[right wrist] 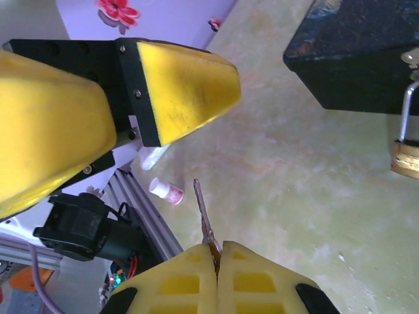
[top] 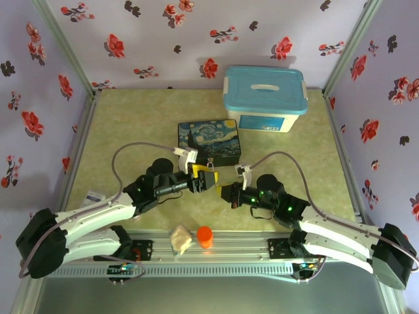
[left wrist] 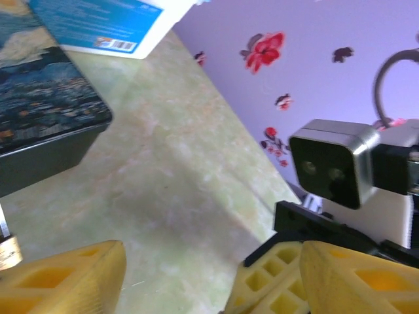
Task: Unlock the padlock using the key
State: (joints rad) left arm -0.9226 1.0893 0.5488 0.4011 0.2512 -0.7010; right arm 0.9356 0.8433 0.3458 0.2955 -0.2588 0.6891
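The key's blade sticks almost straight out of my right gripper, so my left gripper will hold the blade while my right gripper retakes the key at an angle [right wrist: 208, 234].
The brass padlock [right wrist: 406, 157] hangs by its silver shackle from the clasp of the painted tin [right wrist: 366, 52], above the table. In the left wrist view the padlock [left wrist: 7, 251] peeks in at the left edge, outside the yellow finger [left wrist: 72, 278]. My right gripper [right wrist: 217, 252] is shut on the key [right wrist: 202, 208], whose thin dark blade sticks out forward, well short of the padlock. My left gripper [left wrist: 213, 261] is open with nothing between its fingers. In the top view it [top: 204, 178] hovers in front of the tin [top: 209, 139], facing my right gripper [top: 224, 191].
A blue-lidded white bin [top: 264, 98] stands behind the tin. On the front rail lie an orange cap [top: 205, 236] and a crumpled beige lump [top: 181, 239]. A small white bottle [right wrist: 165, 191] lies near the rail, and flowered walls close in three sides.
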